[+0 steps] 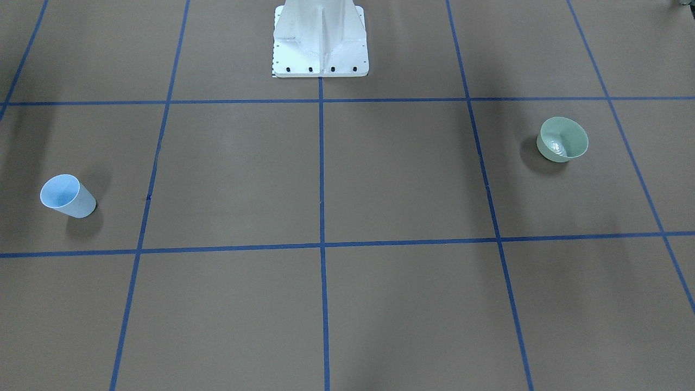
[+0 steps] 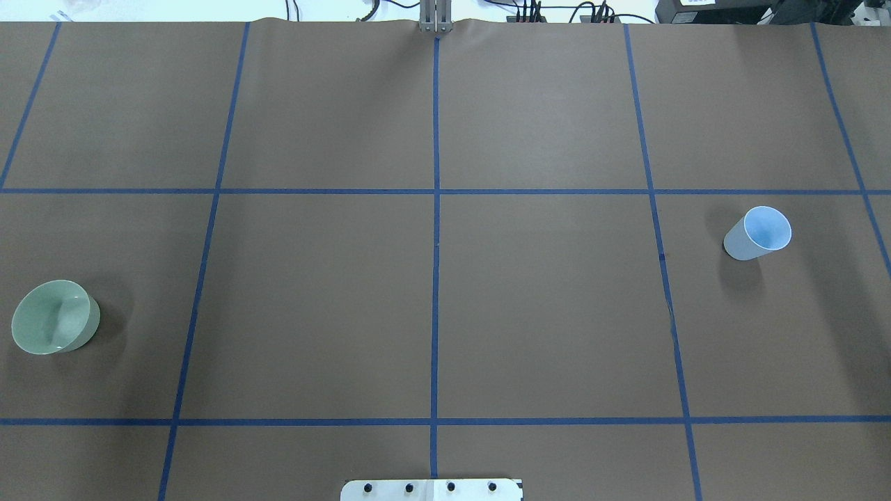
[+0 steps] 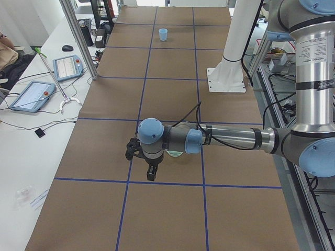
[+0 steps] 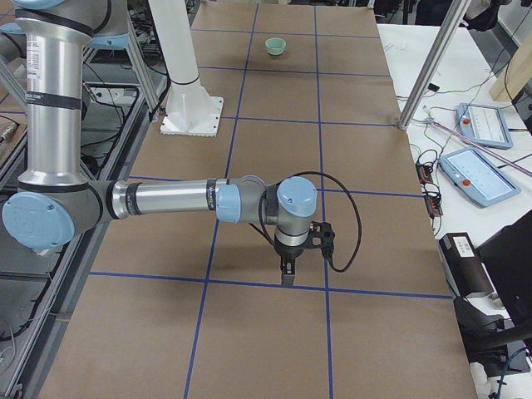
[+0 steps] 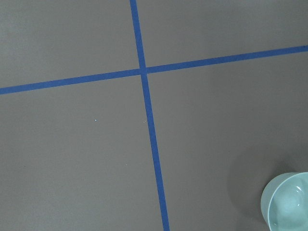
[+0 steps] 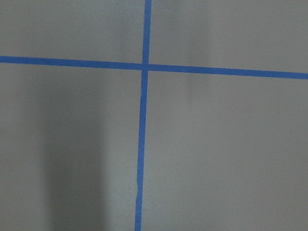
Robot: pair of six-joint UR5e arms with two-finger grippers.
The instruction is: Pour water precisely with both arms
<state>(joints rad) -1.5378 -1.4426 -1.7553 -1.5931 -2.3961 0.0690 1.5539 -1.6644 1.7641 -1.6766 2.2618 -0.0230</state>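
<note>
The pale green bowl's rim [image 1: 587, 139] [image 5: 264, 207], at the side farthest from the light blue cup, is the part my left gripper needs to close on.
A pale green bowl [image 1: 563, 139] stands on the brown table at my left side; it also shows in the overhead view [image 2: 54, 316] and at the bottom right of the left wrist view [image 5: 288, 202]. A light blue cup [image 1: 67, 196] stands at my right side, also in the overhead view [image 2: 758, 233]. My left gripper [image 3: 150, 175] hangs over the table beside the bowl [image 3: 175, 153], which the arm partly hides. My right gripper [image 4: 287, 274] hangs above the table. Both grippers show only in the side views, so I cannot tell whether they are open or shut.
Blue tape lines [image 2: 436, 243] divide the table into squares. The white bolted pedestal [image 1: 320, 41] stands at the robot's edge of the table. Tablets and cables [image 3: 31, 94] lie on the white bench beyond the edge opposite the pedestal.
</note>
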